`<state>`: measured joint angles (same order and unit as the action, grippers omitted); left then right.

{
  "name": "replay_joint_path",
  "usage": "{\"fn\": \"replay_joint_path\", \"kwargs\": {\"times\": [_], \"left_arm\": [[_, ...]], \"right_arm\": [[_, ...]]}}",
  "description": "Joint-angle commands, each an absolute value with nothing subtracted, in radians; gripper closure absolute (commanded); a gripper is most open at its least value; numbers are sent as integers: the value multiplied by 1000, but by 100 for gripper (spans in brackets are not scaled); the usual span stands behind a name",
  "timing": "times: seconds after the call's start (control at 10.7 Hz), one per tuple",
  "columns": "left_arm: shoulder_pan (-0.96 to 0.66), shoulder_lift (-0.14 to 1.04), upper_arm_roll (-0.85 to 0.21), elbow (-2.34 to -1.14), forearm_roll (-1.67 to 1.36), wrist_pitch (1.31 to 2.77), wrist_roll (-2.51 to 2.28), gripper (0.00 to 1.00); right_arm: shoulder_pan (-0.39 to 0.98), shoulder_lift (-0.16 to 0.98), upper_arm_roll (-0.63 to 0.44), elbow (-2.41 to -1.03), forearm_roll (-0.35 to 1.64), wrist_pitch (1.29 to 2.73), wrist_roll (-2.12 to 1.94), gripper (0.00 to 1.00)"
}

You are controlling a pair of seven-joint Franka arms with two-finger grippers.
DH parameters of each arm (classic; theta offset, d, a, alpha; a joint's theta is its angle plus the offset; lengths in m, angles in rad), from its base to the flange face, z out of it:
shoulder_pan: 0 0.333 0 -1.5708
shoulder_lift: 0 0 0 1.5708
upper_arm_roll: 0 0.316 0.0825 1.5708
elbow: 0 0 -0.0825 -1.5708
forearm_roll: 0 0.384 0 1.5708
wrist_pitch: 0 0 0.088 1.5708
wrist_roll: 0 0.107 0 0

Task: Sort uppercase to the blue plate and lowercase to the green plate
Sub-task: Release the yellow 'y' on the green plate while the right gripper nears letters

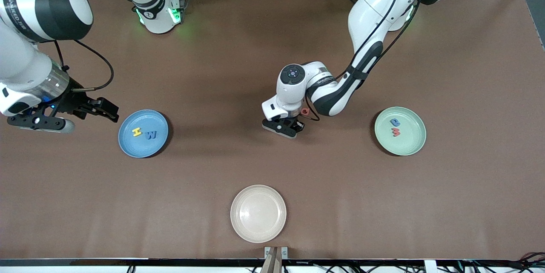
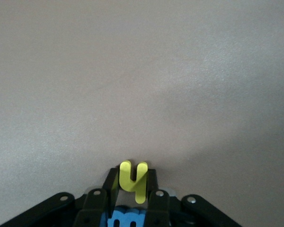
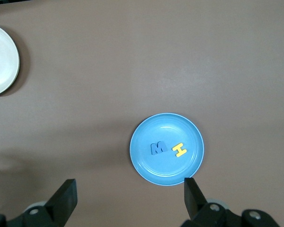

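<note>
My left gripper should release the yellow h on the green plate (image 1: 403, 131), next to the red m.
My left gripper (image 1: 284, 130) is down at the table's middle, shut on a yellow lowercase h (image 2: 132, 182). A blue letter piece (image 2: 128, 219) shows close under the hand, and I cannot tell which letter it is. A small round red letter piece (image 1: 305, 111) lies beside that wrist. The blue plate (image 1: 127, 147) holds the uppercase yellow H (image 1: 136, 132) and blue W (image 1: 151, 135). The green plate (image 1: 411, 143) holds a blue a (image 1: 395, 122) and a red m (image 1: 396, 132). My right gripper (image 1: 104, 110) hangs open and empty beside the blue plate (image 3: 151, 170).
A cream plate (image 1: 258, 230) sits near the table's front edge, nearer the camera than the left gripper; it also shows in the right wrist view as the cream plate (image 3: 0, 59). Bare brown table lies between the plates.
</note>
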<state>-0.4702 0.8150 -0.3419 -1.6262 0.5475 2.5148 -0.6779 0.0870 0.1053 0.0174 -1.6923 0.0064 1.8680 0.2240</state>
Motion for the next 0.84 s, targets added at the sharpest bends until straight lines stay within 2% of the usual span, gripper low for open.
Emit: {"fn": "replay_joint_path", "kwargs": {"times": [0.0, 0.09, 0.38, 0.75], "left_arm": [[-468, 822, -333, -1614, 566, 2517, -635, 94], [-466, 816, -333, -1614, 568, 2517, -634, 100], [-459, 796, -333, -1618, 569, 2473, -621, 100], [-335, 652, -345, -1664, 549, 2237, -351, 100]], "right_arm": [[84, 95, 21, -1692, 28, 1855, 224, 0], [84, 94, 21, -1690, 28, 1855, 222, 0], [86, 95, 29, -1666, 29, 1855, 221, 0], [98, 95, 44, -1646, 29, 1852, 229, 0]]}}
